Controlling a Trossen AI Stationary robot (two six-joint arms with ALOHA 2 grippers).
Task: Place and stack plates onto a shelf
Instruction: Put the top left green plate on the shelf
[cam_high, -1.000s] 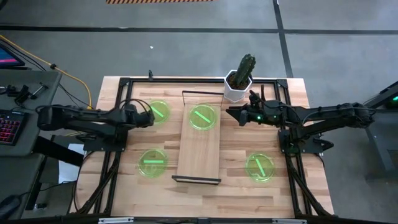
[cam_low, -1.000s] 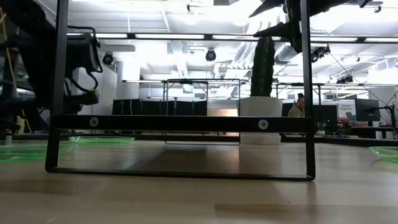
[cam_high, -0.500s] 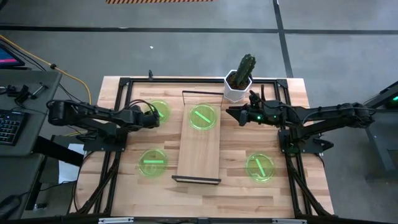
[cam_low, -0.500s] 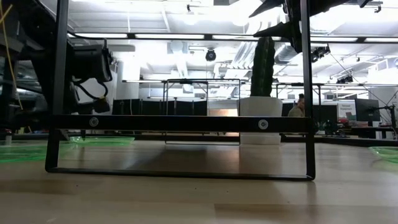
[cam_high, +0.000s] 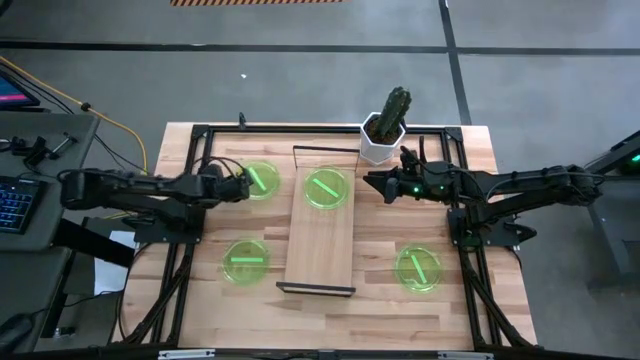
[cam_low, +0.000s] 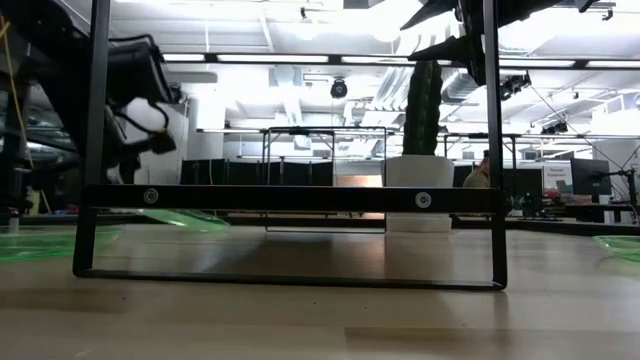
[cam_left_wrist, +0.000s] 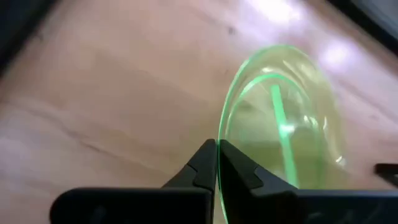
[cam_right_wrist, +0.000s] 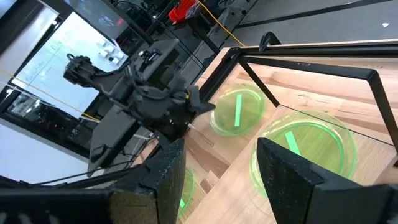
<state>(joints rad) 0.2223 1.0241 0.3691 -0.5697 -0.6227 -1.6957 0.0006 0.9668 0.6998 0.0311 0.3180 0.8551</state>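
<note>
My left gripper is holding its green plate and will release it on the shelf's bare wood (cam_high: 325, 241), in front of the far plate.
Four green plates are in view. One plate (cam_high: 327, 188) lies flat on the far part of the shelf (cam_high: 322, 245), a light-wood board in the table's middle. Two more lie on the table, near left (cam_high: 245, 261) and near right (cam_high: 418, 268). The fourth plate (cam_high: 262, 180) is left of the shelf, and my left gripper (cam_high: 243, 184) is shut on it. My right gripper (cam_high: 368, 181) hovers open just right of the shelf's far part, with nothing between its fingers. My left gripper pinches the plate's rim (cam_left_wrist: 219, 138) between its two fingers, on the side of the plate toward the table's left edge. The fingers come slanting steeply down from the table's left. The plate (cam_low: 185, 220) sits tilted, its held side raised and its opposite side low by the table.
A white pot with a cactus (cam_high: 384, 132) stands at the table's far edge, just beyond the shelf and my right gripper. Black frame bars (cam_high: 190, 170) run along both sides of the table. The shelf's near half is bare wood.
My left gripper has edged toward the table's right to the plate left of the shelf and shut on its rim. That plate lay flat before. It now stands tilted, its left side raised, and has shifted slightly toward the shelf.
</note>
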